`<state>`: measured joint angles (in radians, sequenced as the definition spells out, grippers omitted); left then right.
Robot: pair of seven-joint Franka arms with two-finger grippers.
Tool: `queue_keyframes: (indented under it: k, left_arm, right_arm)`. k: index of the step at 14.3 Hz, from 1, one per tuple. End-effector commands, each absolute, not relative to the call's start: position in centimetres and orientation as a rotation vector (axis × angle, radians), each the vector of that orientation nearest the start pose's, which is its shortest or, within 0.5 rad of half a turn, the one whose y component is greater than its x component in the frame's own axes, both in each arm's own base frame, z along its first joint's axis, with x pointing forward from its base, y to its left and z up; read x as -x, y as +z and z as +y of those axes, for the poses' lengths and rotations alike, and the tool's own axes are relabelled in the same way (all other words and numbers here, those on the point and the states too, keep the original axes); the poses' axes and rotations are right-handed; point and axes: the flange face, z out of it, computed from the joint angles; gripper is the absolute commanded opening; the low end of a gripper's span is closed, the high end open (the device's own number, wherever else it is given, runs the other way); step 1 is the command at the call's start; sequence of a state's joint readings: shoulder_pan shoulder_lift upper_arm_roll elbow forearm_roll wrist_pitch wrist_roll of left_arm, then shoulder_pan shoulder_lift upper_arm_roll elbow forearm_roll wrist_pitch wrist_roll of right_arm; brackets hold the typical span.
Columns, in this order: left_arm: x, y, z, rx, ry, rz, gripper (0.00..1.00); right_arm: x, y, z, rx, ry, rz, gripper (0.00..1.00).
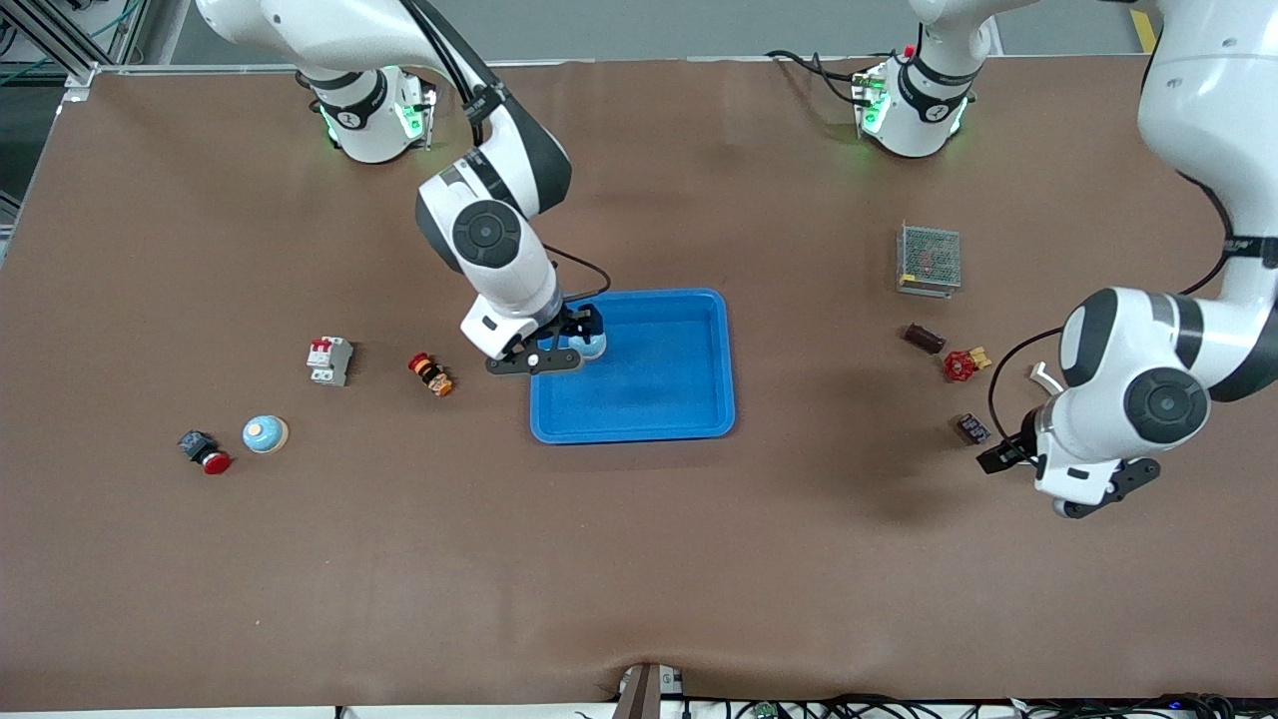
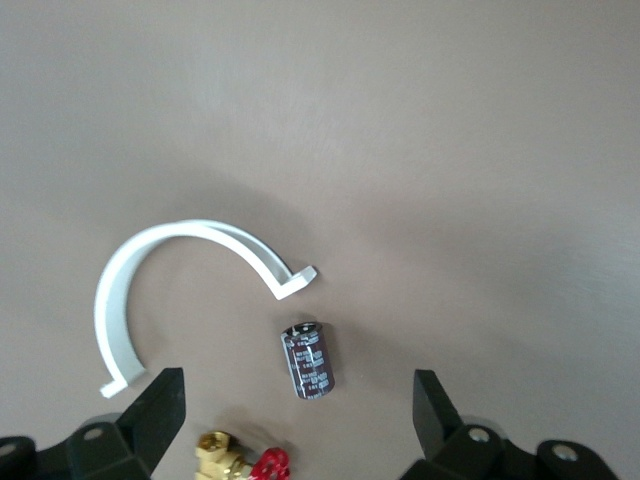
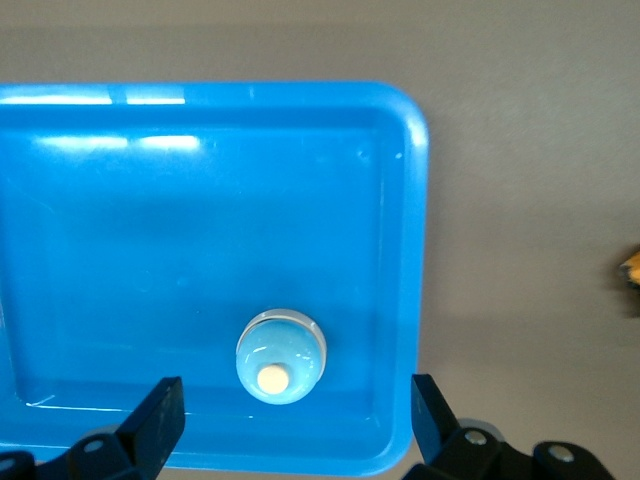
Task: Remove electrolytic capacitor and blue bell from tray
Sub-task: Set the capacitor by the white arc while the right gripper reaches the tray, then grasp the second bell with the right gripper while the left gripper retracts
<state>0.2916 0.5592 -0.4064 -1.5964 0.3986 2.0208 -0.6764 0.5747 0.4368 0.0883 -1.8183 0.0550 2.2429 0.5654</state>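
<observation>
I will close my right gripper on the lower sides [image 1: 589, 348] [image 3: 282, 348] of the light blue bell, next to its pale base, in the corner of the blue tray.
A dark brown capacitor [image 1: 924, 338] lies on its side on the table toward the left arm's end; it also shows in the left wrist view [image 2: 308, 359]. My left gripper [image 1: 1003, 454] hangs open and empty above the table by a small dark part [image 1: 971, 428], with the capacitor ahead between its fingertips [image 2: 297, 420]. A light blue bell [image 1: 592, 347] sits upright in a corner of the blue tray [image 1: 659, 379]. My right gripper [image 1: 584, 328] is open just above it. In the right wrist view the bell [image 3: 281, 355] stands free between the spread jaws of the gripper [image 3: 295, 425], inside the tray's rim [image 3: 415, 200].
A second blue bell [image 1: 265, 433], a red pushbutton [image 1: 205, 451], a circuit breaker [image 1: 329, 359] and an orange part [image 1: 431, 373] lie toward the right arm's end. A white clip [image 2: 150, 290], a red-handled brass valve [image 2: 240, 462] and a mesh box [image 1: 929, 260] lie near the capacitor.
</observation>
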Motion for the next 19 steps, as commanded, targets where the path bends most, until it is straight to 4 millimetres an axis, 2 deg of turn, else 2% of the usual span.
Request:
queue_keyframes:
  k: [1, 5, 7, 11, 14, 17, 19]
  left_arm:
    - [-66.9, 37.8, -2.8, 2.924, -0.054, -0.507, 1.00]
    - [-65.7, 43.7, -4.6, 2.928, -0.135, -0.407, 1.00]
    - [-64.8, 46.4, -5.2, 2.964, -0.120, -0.389, 1.00]
    - [-63.5, 51.8, -5.0, 3.004, -0.031, -0.341, 1.00]
    - [-61.6, 56.4, -5.6, 3.052, -0.016, -0.350, 1.00]
    - [-59.6, 58.7, -5.8, 3.029, 0.011, -0.333, 1.00]
    - [-58.6, 60.1, -5.4, 3.037, 0.014, -0.241, 1.00]
  right_arm:
    - [-50.5, 28.4, 40.3, 3.086, 0.074, -0.073, 1.00]
    - [-49.1, 26.1, 41.8, 3.078, 0.053, -0.074, 1.00]
    - [-48.8, 25.0, 41.9, 3.076, 0.049, -0.076, 1.00]
    - [-48.3, 23.0, 42.1, 3.083, 0.055, -0.090, 1.00]
    - [-47.7, 21.0, 41.8, 3.071, 0.025, -0.091, 1.00]
    - [-47.4, 19.9, 42.0, 3.079, 0.025, -0.113, 1.00]
    - [-47.3, 19.4, 42.0, 3.083, 0.025, -0.120, 1.00]
